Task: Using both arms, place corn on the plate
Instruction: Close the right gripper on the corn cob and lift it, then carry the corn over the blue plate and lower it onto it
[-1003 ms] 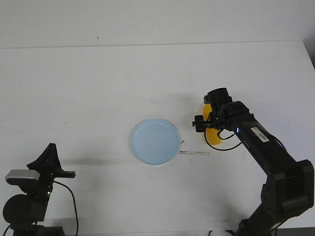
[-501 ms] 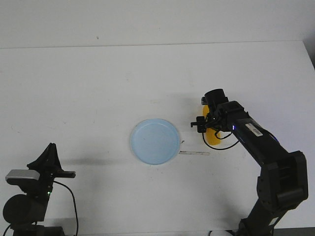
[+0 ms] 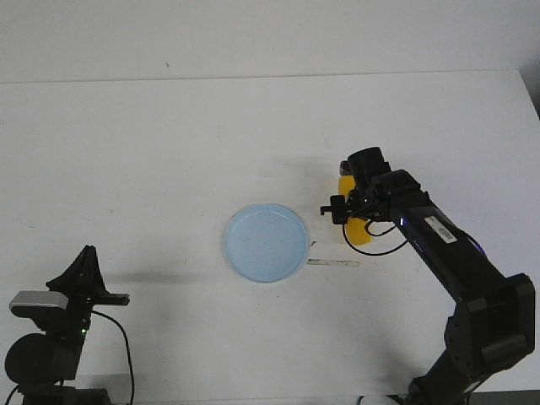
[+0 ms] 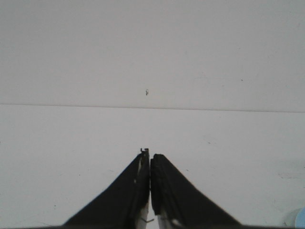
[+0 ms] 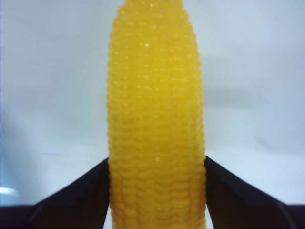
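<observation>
The robot's right gripper should release the yellow corn across the middle of the light-blue plate (image 3: 268, 244). The corn is now a short way from the plate.
The yellow corn (image 3: 363, 233) is gripped between the jaws of my right gripper (image 3: 358, 211), a short way right of the light-blue plate (image 3: 266, 243). In the right wrist view the corn (image 5: 156, 119) fills the gap between the two black fingers (image 5: 76, 195) of the right gripper (image 5: 156, 164), and its far end runs out of view. I cannot tell whether the corn touches the table. The plate holds nothing. My left gripper (image 3: 85, 263) is parked at the near left, far from the plate. In the left wrist view the left gripper (image 4: 150, 155) has its jaws pressed together and holds nothing.
A thin grey strip (image 3: 333, 262) lies on the white table just right of the plate. The table's far edge (image 3: 253, 79) runs along the back. A sliver of the plate (image 4: 300, 217) shows at the corner of the left wrist view.
My right gripper has shifted slightly left, toward the plate, with the corn in it. The left arm has not moved.
</observation>
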`<action>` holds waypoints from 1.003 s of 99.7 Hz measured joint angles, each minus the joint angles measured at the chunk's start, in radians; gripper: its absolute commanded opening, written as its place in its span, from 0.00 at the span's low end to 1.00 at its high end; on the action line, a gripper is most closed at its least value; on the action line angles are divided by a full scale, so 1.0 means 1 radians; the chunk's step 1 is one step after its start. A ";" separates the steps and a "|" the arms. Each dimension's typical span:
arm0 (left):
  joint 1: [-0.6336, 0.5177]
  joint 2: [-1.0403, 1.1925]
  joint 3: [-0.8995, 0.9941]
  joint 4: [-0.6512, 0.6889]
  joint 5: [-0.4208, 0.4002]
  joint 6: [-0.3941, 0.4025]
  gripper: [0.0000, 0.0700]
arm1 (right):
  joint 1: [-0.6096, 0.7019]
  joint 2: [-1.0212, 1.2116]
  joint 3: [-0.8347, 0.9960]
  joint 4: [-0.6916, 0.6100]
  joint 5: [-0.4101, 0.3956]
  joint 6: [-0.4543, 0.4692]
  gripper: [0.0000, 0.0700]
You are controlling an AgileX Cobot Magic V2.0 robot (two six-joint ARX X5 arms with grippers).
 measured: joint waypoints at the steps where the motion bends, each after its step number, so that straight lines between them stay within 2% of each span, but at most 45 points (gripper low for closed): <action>1: 0.000 0.000 0.000 0.000 0.000 0.000 0.00 | 0.004 -0.003 0.003 0.004 -0.011 0.002 0.49; 18: 0.000 0.000 0.000 0.000 0.000 0.000 0.00 | 0.077 -0.021 0.013 0.033 -0.242 0.012 0.49; 25: 0.000 0.000 0.000 0.000 0.000 0.000 0.00 | 0.116 -0.018 0.013 0.043 -0.295 0.014 0.49; 52: 0.000 0.000 0.000 0.000 0.000 0.000 0.00 | 0.272 0.027 0.013 0.095 -0.294 0.028 0.49; 70: 0.000 0.000 0.000 0.000 0.000 0.000 0.00 | 0.309 0.083 0.013 0.108 -0.293 0.039 0.50; 77: 0.000 0.000 0.000 0.000 0.000 0.000 0.00 | 0.317 0.100 0.013 0.108 -0.290 0.039 0.53; 86: 0.000 0.000 0.000 0.000 0.000 0.000 0.00 | 0.325 0.112 0.012 0.107 -0.269 0.046 0.63; 100: 0.000 0.000 0.000 0.000 0.000 0.000 0.00 | 0.337 0.122 0.012 0.104 -0.268 0.053 0.63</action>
